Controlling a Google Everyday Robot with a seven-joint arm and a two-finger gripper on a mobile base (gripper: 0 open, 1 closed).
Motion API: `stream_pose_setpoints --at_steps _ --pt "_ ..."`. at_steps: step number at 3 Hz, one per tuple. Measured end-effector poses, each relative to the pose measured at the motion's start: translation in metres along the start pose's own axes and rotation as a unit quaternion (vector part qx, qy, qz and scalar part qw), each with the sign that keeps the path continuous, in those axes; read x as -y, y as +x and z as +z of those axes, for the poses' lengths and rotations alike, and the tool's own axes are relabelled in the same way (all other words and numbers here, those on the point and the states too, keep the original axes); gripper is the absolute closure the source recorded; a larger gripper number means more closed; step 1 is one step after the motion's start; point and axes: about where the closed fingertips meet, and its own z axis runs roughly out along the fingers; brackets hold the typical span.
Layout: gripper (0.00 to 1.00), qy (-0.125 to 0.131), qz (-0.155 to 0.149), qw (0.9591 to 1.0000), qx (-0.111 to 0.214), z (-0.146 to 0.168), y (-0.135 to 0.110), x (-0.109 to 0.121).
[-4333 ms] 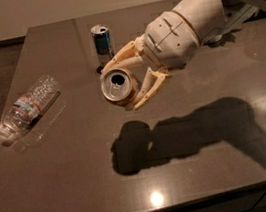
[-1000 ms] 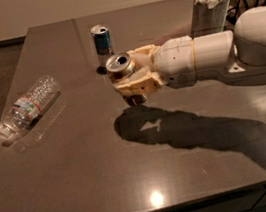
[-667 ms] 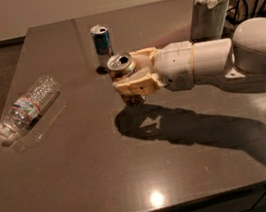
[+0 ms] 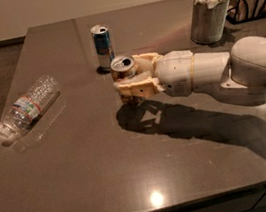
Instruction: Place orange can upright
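The robot's gripper should set the orange can down upright on the dark table [image 4: 140, 107] just in front of the blue-and-silver can. The orange can is now near the table's middle.
The orange can [image 4: 124, 69] stands upright near the middle of the dark table [image 4: 95, 155], its silver pull-tab top facing up. My gripper [image 4: 130, 80] reaches in from the right, and its cream fingers [image 4: 132, 85] are closed around the can's body, hiding most of its side. The can's base sits at or just above the tabletop; I cannot tell whether it touches. The white arm [image 4: 218, 71] stretches to the right edge of the view.
A slim blue-and-silver can [image 4: 102, 46] stands upright just behind and left of the orange can. A clear plastic bottle [image 4: 29, 106] lies on its side at the left. A metal cup of napkins [image 4: 207, 13] and a black wire basket [image 4: 252, 2] stand at the back right.
The can has gone from lying sideways in my grip, top facing the camera, to upright. My arm has dropped lower over the table. Over the last second my arm has kept lowering, bringing the metal cup into full view.
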Motion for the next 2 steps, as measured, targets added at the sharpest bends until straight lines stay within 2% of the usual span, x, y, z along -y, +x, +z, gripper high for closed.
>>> stream_pose_setpoints --at_steps 2 --pt "1.00 0.032 0.014 0.9994 0.009 -0.0089 0.0118 0.0100"
